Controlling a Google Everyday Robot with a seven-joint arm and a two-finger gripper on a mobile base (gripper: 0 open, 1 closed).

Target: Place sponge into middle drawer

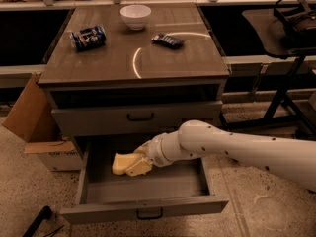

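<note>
Next, my gripper releases the pale yellow sponge close to the middle of the open drawer's grey bottom [133, 170].
The pale yellow sponge [120, 163] is held low inside the open middle drawer [148, 212], at its left half, close to or on the grey floor. My cream gripper [136, 165] is shut on the sponge's right end, reaching in from the right on the white arm [237, 149]. The upper drawer front [138, 118] with its dark handle is closed above it.
On the cabinet top stand a white bowl [135, 16], a blue can lying on its side [88, 37] and a dark packet [168, 40]. A cardboard box [34, 127] sits left of the cabinet. A black stand [286, 83] is at the right.
</note>
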